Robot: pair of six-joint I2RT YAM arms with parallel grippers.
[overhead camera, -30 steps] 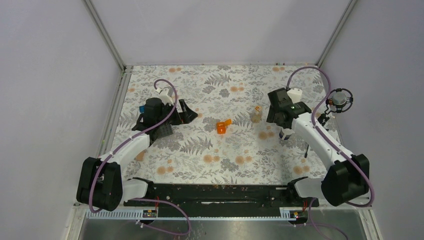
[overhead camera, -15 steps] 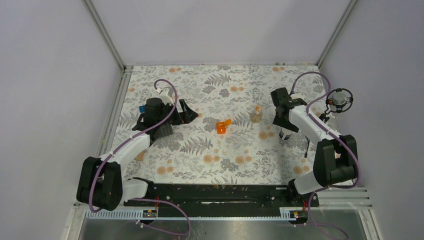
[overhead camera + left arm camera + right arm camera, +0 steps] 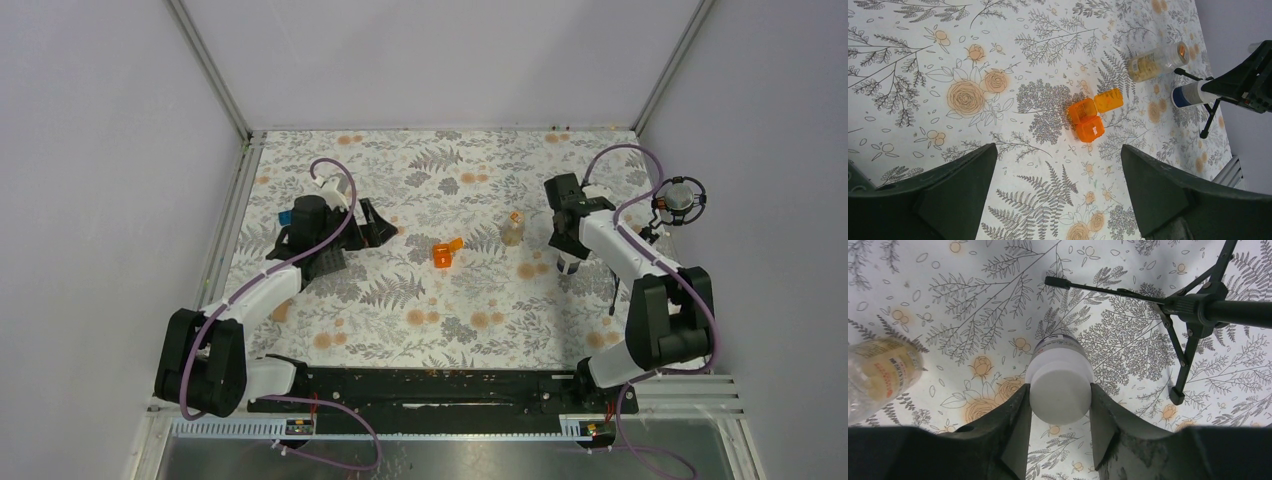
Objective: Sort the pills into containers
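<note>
The white-capped bottle has its cap in my right gripper, so my left gripper needs to close on its lower body (image 3: 568, 265) (image 3: 1186, 95).
A small white-capped bottle (image 3: 1060, 372) stands upright at the right of the floral mat, and my right gripper (image 3: 1059, 390) is shut on its cap, with a finger pressed against each side. In the top view that gripper (image 3: 568, 262) hangs straight over the bottle. A clear bottle (image 3: 512, 233) with tan pills inside lies just to its left, seen again at the left edge of the right wrist view (image 3: 878, 375). The orange hinged-lid box (image 3: 1090, 120) sits mid-mat with its lid open. My left gripper (image 3: 1058, 150) is open and empty, well short of the box.
A black tripod (image 3: 1198, 310) stands close to the right of the white bottle, one leg reaching behind it. A dark grey studded plate (image 3: 325, 262) and a blue brick (image 3: 285, 216) lie under the left arm. White walls enclose the mat.
My right arm came down and its jaws came together onto the white bottle's cap. The left arm and the other containers have not moved.
</note>
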